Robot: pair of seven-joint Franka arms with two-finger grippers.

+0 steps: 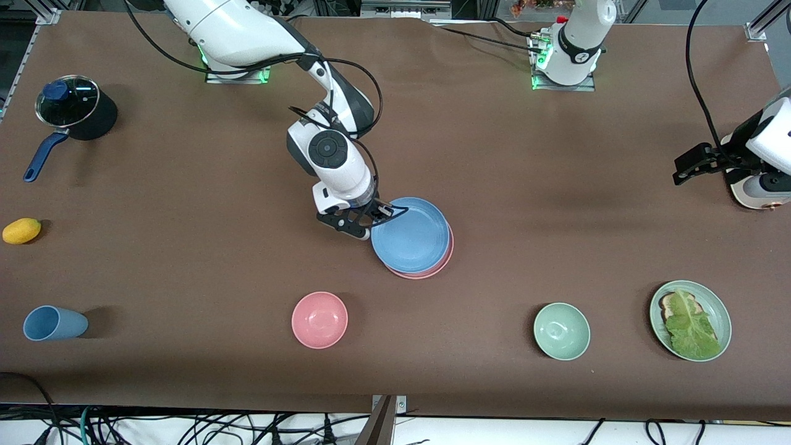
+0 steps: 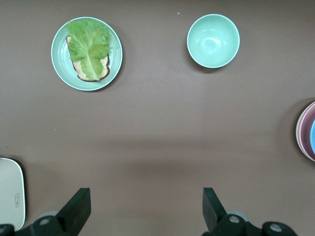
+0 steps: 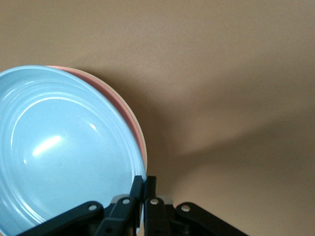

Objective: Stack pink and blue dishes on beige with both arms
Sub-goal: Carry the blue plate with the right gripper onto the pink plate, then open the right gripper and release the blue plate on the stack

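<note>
My right gripper is to bring the blue plate squarely over the middle of the pink plate (image 1: 415, 241) (image 3: 47, 155), and it will let go of the plate there.
The sky-blue plate (image 1: 411, 238) lies on the pink plate (image 1: 440, 264) in the middle of the table, shifted a little toward the right arm's base. My right gripper (image 1: 378, 217) is shut on the blue plate's rim (image 3: 59, 157). Under the pink plate (image 3: 115, 96) a thin pale rim of the beige plate (image 3: 139, 132) shows. The left wrist view catches the stack's edge, with the beige rim (image 2: 298, 130) outermost. My left gripper (image 1: 680, 173) waits open above bare table at the left arm's end, with nothing between its fingers (image 2: 78, 209).
A pink bowl (image 1: 319, 319), green bowl (image 1: 561, 330) and green plate with bread and lettuce (image 1: 717, 303) stand nearer the front camera. A blue cup (image 1: 52, 323), a yellow fruit (image 1: 21, 230) and a lidded black pot (image 1: 74, 111) sit at the right arm's end.
</note>
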